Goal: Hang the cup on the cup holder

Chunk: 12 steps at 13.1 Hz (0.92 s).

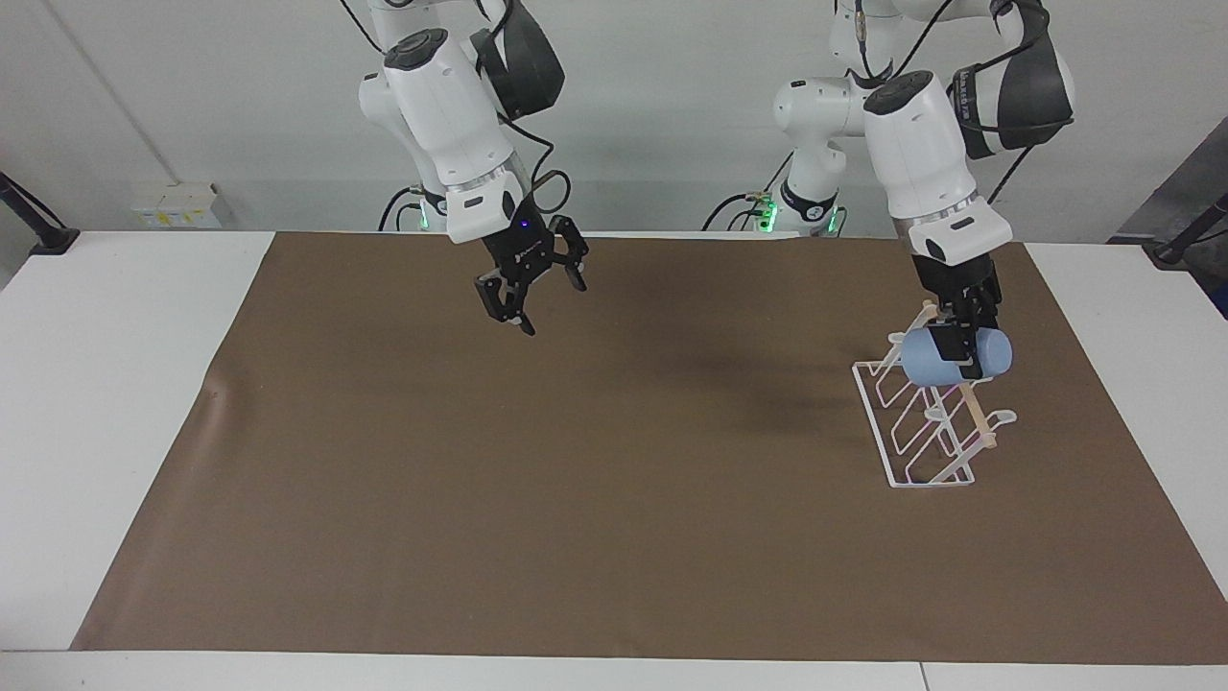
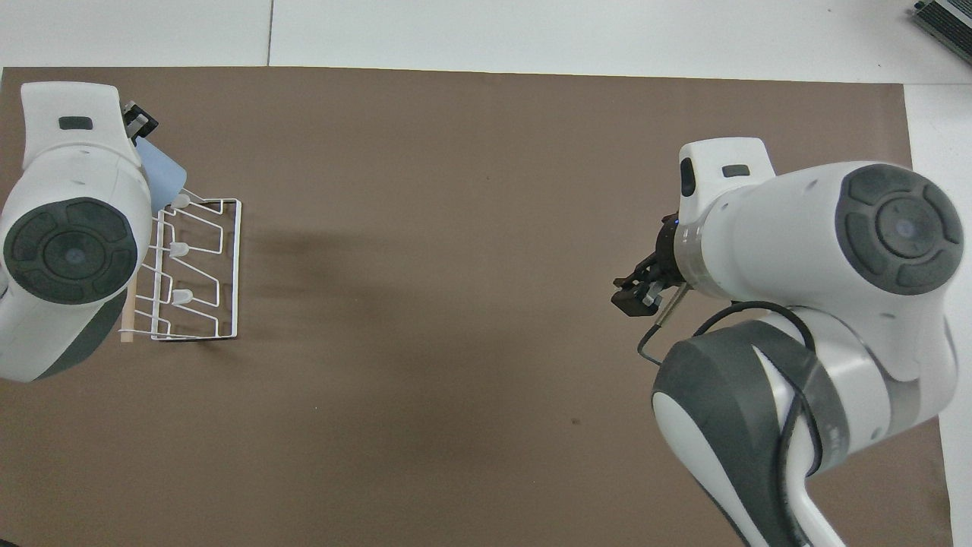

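My left gripper is holding the light-blue cup. It will release the cup on the cup holder's end peg (image 2: 206, 209) farthest from the robots. The cup is now held on its side over that end.
The light-blue cup (image 1: 923, 363) lies on its side in the air, with my left gripper (image 1: 962, 353) shut on it near its rim. It hangs over the end of the white wire cup holder (image 1: 911, 451) that is farther from the robots, close to the wooden rod (image 1: 974, 403); I cannot tell whether they touch. In the overhead view the left arm hides most of the cup (image 2: 162, 177), and the cup holder (image 2: 220, 266) shows beside it. My right gripper (image 1: 532, 299) hangs open and empty over the mat near the robots' edge, its fingers showing beside its arm in the overhead view (image 2: 636, 291).
A brown mat (image 1: 576, 499) covers the table between white margins. The cup holder stands toward the left arm's end of it. A cable loops from the right wrist (image 2: 683, 323).
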{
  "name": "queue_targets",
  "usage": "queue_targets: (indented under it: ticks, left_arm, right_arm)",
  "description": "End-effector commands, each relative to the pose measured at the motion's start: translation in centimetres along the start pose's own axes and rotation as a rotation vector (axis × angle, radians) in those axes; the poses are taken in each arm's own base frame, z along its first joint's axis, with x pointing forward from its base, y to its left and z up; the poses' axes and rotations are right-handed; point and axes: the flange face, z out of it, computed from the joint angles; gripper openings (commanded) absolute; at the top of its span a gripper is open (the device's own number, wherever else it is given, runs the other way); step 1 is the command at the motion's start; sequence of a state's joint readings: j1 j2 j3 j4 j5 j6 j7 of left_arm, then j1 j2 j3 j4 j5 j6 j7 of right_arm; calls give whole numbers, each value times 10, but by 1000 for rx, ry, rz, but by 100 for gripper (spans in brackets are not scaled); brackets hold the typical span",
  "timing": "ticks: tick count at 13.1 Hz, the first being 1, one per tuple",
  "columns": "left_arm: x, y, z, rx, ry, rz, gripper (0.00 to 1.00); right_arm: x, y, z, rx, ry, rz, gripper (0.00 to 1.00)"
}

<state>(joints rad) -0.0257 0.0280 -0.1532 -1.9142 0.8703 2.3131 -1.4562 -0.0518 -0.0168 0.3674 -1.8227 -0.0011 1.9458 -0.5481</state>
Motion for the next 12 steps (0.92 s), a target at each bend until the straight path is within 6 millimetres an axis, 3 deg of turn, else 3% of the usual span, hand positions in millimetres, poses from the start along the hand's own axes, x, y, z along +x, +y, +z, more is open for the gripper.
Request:
queue_targets:
  ticks: [1, 4, 7, 9, 12]
  left_arm:
    - [1, -1, 10, -7, 29, 6, 0]
    - [-14, -1, 16, 2, 48, 0, 0]
    - [-29, -4, 23, 9, 61, 9, 0]
    - [-34, -6, 25, 13, 62, 13, 0]
    - [-47, -7, 24, 15, 58, 21, 0]
  right_arm:
    - [-31, 50, -12, 5, -66, 73, 100]
    - [-59, 81, -25, 2, -88, 223, 100]
    - [-72, 94, -30, -9, -90, 461, 100]
    - [-77, 103, -47, -26, -64, 639, 100]
    - [-88, 111, -75, -14, -73, 746, 100]
